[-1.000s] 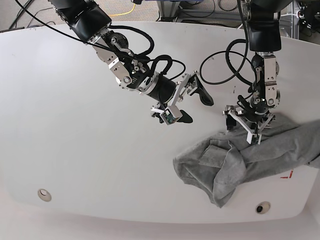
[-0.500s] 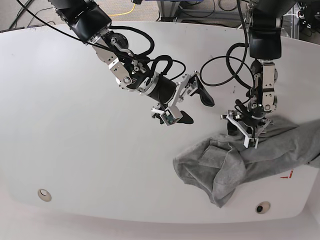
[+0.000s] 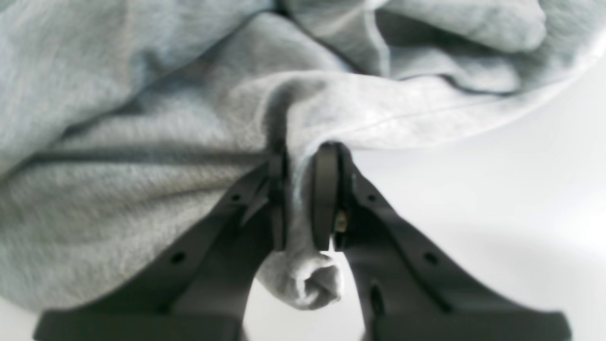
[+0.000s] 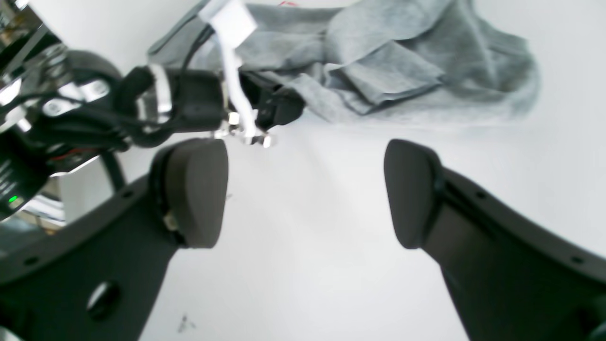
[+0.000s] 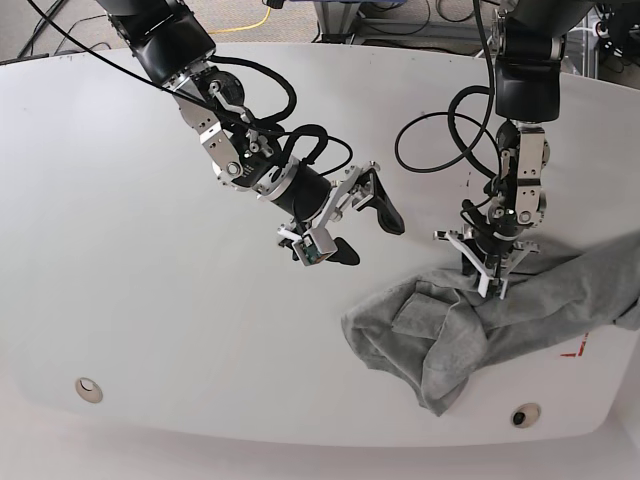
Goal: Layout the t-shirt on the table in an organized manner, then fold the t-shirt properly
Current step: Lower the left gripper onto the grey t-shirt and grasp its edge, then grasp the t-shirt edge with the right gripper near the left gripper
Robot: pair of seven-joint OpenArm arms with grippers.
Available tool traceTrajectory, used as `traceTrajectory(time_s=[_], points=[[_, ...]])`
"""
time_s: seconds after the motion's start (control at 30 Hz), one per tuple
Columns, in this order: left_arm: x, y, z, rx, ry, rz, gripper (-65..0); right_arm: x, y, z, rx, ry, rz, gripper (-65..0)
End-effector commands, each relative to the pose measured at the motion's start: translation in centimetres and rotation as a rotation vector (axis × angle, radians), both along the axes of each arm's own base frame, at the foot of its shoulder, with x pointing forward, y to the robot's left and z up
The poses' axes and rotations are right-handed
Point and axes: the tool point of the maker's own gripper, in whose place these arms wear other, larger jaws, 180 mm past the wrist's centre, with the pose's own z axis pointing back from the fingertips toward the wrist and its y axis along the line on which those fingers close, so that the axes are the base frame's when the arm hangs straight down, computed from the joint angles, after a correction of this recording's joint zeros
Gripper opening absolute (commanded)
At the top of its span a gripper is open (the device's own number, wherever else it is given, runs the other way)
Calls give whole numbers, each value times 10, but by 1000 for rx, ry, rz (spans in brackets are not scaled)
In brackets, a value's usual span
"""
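My left gripper will let go of the t-shirt's fold, which is to set it on the white table (image 5: pixel 386 177) beside the open fingers of my right gripper.
The heather-grey t-shirt (image 5: pixel 470 325) lies crumpled at the front right of the white table (image 5: pixel 150 290), one part trailing to the right edge. It also shows in the left wrist view (image 3: pixel 142 118) and in the right wrist view (image 4: pixel 393 66). My left gripper (image 5: pixel 484 282) is shut on a fold at the shirt's upper edge; in the left wrist view (image 3: pixel 298 189) cloth is pinched between the pads. My right gripper (image 5: pixel 362 228) is open and empty, above bare table left of the shirt; its fingers (image 4: pixel 194 189) stand wide apart.
A red tape mark (image 5: pixel 575 351) shows just below the shirt at the right. Two round grommets sit near the front edge, one at the left (image 5: pixel 88 388) and one at the right (image 5: pixel 524 414). Black cables loop over the table behind the arms.
My left gripper has come down a little and closed on the shirt's fold. My right gripper has drifted left and slightly toward the front, still open.
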Motion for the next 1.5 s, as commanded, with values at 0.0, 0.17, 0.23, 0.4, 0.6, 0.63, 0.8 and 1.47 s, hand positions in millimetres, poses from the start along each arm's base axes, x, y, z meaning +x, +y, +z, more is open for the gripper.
traceTrajectory(time_s=[0.0,0.17,0.23,0.4,0.6,0.63,0.8,1.47], points=[[-29,-37,-30,-14,156,-104,-615,8,-6,23,29,-67,-7,-168],[-42,-82,-38,-12,179,-220,-615,13,-22,30,8,-98,-25,-168],[-49,-101,-39,-24,181,-258,-615,15,-28,32,-1,-108,-34,-168],[-63,-145,-38,-61,181,-332,-614,17,-43,30,-40,-120,-41,-168],[-87,-176,-46,-75,215,-402,-614,32,-71,37,-30,-122,-111,-168],[-95,-178,-51,-74,232,-409,-614,35,-78,37,-28,-114,-125,-168],[-117,-181,-61,-66,289,-430,-614,56,-118,38,19,-72,-227,-168],[-175,-153,-45,-9,325,-470,-614,121,-213,-2,-37,35,-441,-165]])
